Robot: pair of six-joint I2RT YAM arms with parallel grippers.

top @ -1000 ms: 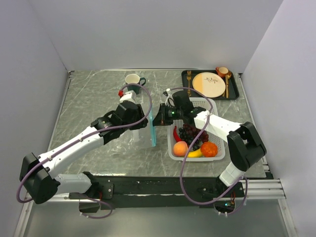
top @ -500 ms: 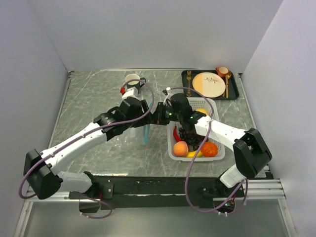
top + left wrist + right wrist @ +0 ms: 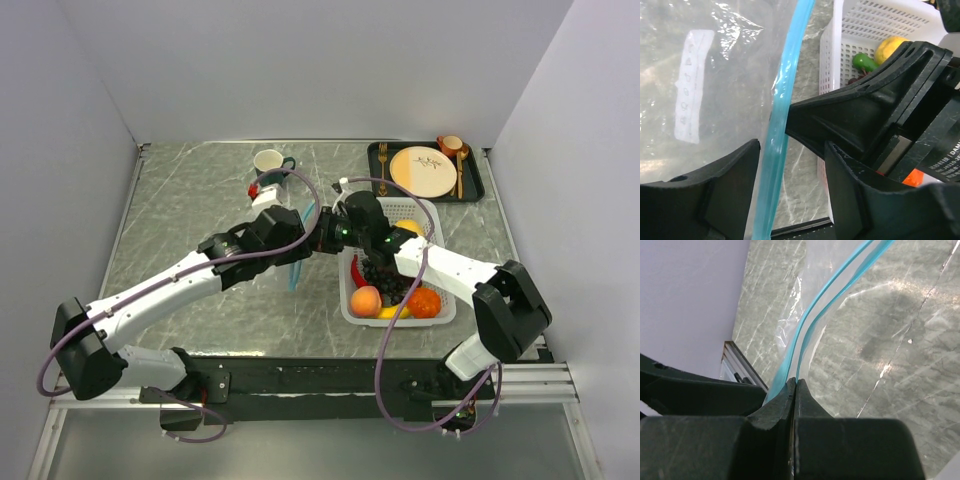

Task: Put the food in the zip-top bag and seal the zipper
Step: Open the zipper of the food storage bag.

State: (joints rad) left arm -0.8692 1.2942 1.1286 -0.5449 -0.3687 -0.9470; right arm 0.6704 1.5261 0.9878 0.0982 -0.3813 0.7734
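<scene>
I should pinch only the zipper edge on its own side [image 3: 772, 142] with my left gripper, because both edges of the teal zipper lie close together at my right gripper's fingers.
The zip-top bag [image 3: 700, 90] is clear, with a white label, and hangs left of the basket. Its teal zipper [image 3: 790, 75] runs down between the jaws of my left gripper [image 3: 792, 150], which stands open around the strip without pinching it. My right gripper [image 3: 794, 382] is shut on the zipper [image 3: 810, 325] at the bag's mouth, and both grippers meet there [image 3: 312, 235]. The food lies in the white basket [image 3: 440, 250]: peach [image 3: 365, 300], orange [image 3: 423, 303], grapes [image 3: 385, 275], chili [image 3: 356, 270], lemon [image 3: 892, 47], green pepper [image 3: 865, 61].
A mug [image 3: 270, 160] stands at the back, left of centre. A black tray [image 3: 475, 185] with a cream plate [image 3: 425, 170] and cutlery sits at the back right. Walls close in the table on three sides.
My left gripper has moved right and forward to the bag's mouth, so the teal strip now passes between its jaws. The right gripper has shifted the strip slightly left, still pinching it.
</scene>
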